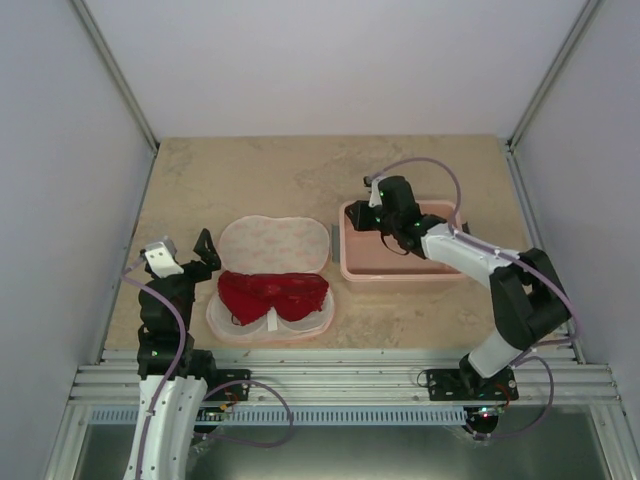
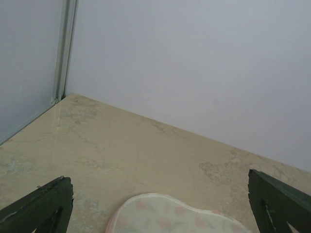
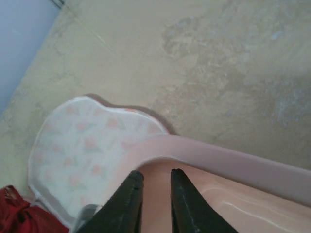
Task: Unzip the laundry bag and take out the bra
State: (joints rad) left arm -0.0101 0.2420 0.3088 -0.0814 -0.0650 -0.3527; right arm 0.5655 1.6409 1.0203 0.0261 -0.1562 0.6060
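Next, I move my left gripper over to the dark red bra and close it on the bra's end (image 1: 229,300) nearest that gripper.
The laundry bag (image 1: 275,240) lies unzipped and open on the table, its printed lid flipped back away from me. The dark red bra (image 1: 273,295) rests in the bag's near half, with a white strap just inside its front rim. My left gripper (image 1: 200,255) stands open just left of the bag, with nothing between its fingers (image 2: 48,204); the lid's edge (image 2: 165,213) shows below them. My right gripper (image 1: 375,215) hangs inside the far left corner of the pink tub (image 1: 400,272). In its wrist view the gripper (image 3: 155,174) has a narrow empty gap.
The tub's rim (image 3: 233,160) curves just beyond the right fingertips, with the bag's lid (image 3: 82,141) and a bit of the bra (image 3: 14,208) to the left. Grey walls close in the table on three sides.
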